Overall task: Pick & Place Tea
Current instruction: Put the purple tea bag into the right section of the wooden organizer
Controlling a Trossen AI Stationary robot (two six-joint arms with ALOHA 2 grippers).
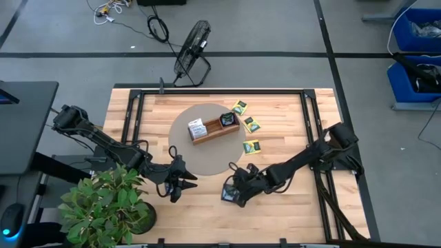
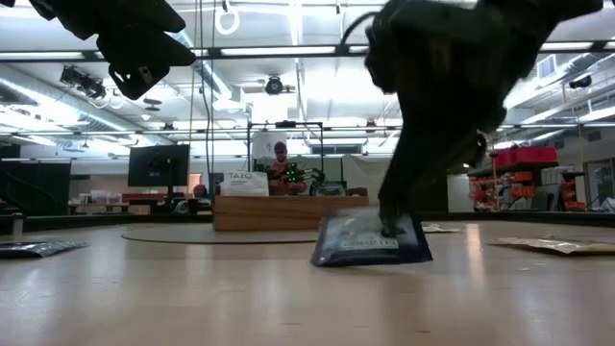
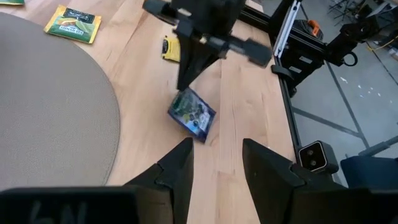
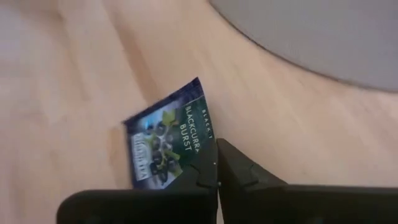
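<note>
My right gripper has the navy tea packet, which sits near the table's near edge now. It will let go of it on the bare wood just off the round grey mat (image 1: 239, 176).
A dark navy tea packet (image 4: 165, 146) sits on the bare wood near the table's near edge, just off the round grey mat (image 1: 186, 148). My right gripper (image 1: 231, 192) is shut on it, and it also shows in the low view (image 2: 373, 240) and the left wrist view (image 3: 193, 113). My left gripper (image 1: 176, 184) hovers open to the packet's left, touching nothing, with its fingers (image 3: 180, 165) pointing toward the packet. The wooden tray (image 1: 207, 136) on the mat holds white packets (image 1: 197, 128) and dark ones (image 1: 227, 119). Three green-yellow packets (image 1: 251, 125) lie flat to the tray's right. My right gripper pinches the navy packet between its two shut fingers (image 4: 239, 177) at one edge (image 4: 208, 155). It comes from above, slanting down from the table's right. The packet stands tilted under the fingers, and its lower edge (image 2: 370, 260) touches the wood.
A potted plant (image 1: 103, 203) stands at the near left corner, close to my left arm. A fan (image 1: 191, 54) lies on the floor beyond the far edge. Black frame rails (image 1: 313, 124) run along the table's sides. People sit in the room behind the table (image 2: 280, 154).
</note>
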